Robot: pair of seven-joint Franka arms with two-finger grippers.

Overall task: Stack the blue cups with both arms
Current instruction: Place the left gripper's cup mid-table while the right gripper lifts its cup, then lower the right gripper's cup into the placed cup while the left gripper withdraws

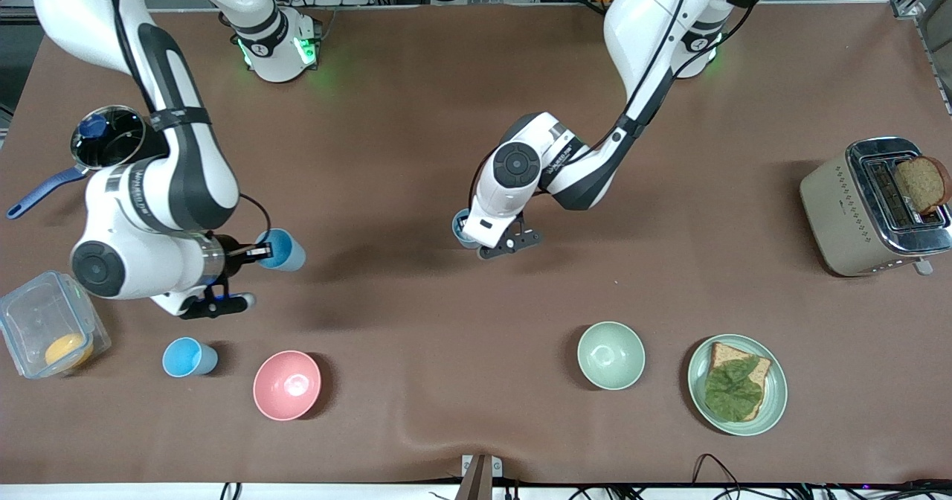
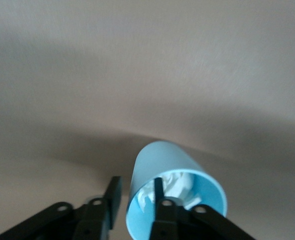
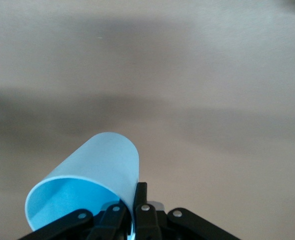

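Next, I release the sky-blue cup from my right gripper inside the greyer-blue cup (image 1: 471, 222) under my left gripper.
My right gripper (image 1: 259, 251) is shut on the rim of a sky-blue cup (image 1: 286, 249) and holds it above the table toward the right arm's end. The right wrist view shows its fingers (image 3: 140, 192) pinching the cup's wall (image 3: 97, 160). My left gripper (image 1: 468, 236) is over the greyer-blue cup (image 1: 459, 225) at mid-table, which the hand mostly hides. In the left wrist view this gripper (image 2: 136, 187) straddles the rim of the cup (image 2: 162, 160), one finger inside and one outside, with gaps to the wall. A white lump (image 2: 180, 187) lies inside. Another sky-blue cup (image 1: 190, 357) stands beside the pink bowl.
A pink bowl (image 1: 286, 385), a pale green bowl (image 1: 610, 355) and a plate with toast and lettuce (image 1: 736, 385) stand nearer the front camera. A toaster (image 1: 870, 206) is at the left arm's end. A clear container (image 1: 48, 332) and a pot (image 1: 108, 139) are at the right arm's end.
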